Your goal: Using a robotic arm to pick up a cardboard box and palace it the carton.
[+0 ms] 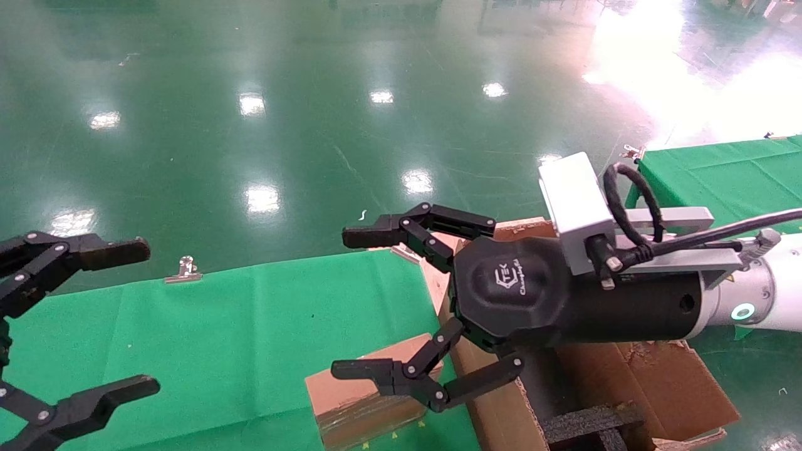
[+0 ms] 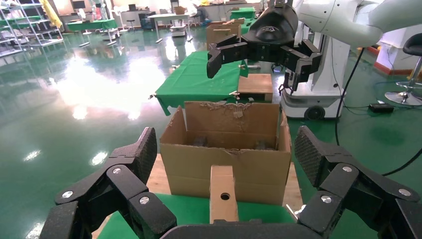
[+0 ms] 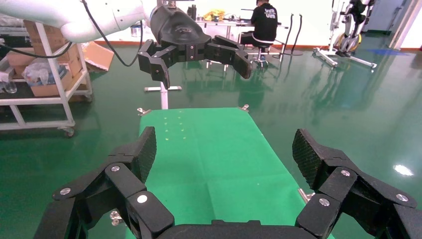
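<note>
My right gripper is going to close on the end [image 1: 414, 346] beside the carton of the small cardboard box, its fingers across the box's long sides.
The small cardboard box [image 1: 366, 394] lies on the green table [image 1: 219, 338], close against the carton's [image 1: 664, 382] near wall. In the left wrist view its top face with the round hole [image 2: 222, 196] shows, with the carton [image 2: 259, 169] behind it. My right gripper [image 1: 346, 304], on the white robotic arm [image 1: 783, 288], is open and empty and hovers above the box without touching it. My left gripper [image 1: 145, 316] is open and empty at the table's left side, level with the box [image 2: 225, 149]. The right wrist view shows the right gripper [image 3: 224, 152] over bare green cloth.
Black foam inserts [image 1: 589, 426] sit inside the carton, whose flaps are torn. A metal clip [image 1: 183, 270] holds the cloth at the table's far edge. A second green table [image 1: 720, 175] stands at the right. Shiny green floor lies beyond.
</note>
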Motion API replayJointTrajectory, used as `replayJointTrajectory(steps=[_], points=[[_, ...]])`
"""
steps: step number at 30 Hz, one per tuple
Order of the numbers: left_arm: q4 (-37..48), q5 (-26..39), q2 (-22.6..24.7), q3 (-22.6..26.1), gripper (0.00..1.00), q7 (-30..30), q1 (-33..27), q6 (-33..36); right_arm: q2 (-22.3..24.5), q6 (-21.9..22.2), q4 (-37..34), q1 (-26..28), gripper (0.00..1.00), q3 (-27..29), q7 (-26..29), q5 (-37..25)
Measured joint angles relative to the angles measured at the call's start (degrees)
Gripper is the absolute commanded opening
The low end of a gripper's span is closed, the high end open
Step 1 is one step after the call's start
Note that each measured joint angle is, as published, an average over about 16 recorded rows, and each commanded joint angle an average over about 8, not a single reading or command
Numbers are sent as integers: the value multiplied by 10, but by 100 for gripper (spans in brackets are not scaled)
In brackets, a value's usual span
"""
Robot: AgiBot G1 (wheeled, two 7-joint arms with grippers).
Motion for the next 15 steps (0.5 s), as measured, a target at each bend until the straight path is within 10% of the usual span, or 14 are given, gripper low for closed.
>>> replayJointTrajectory(steps=[15], points=[[0, 0, 0, 0, 92, 0, 0, 0, 0, 0, 0, 0, 100, 0, 0, 0]])
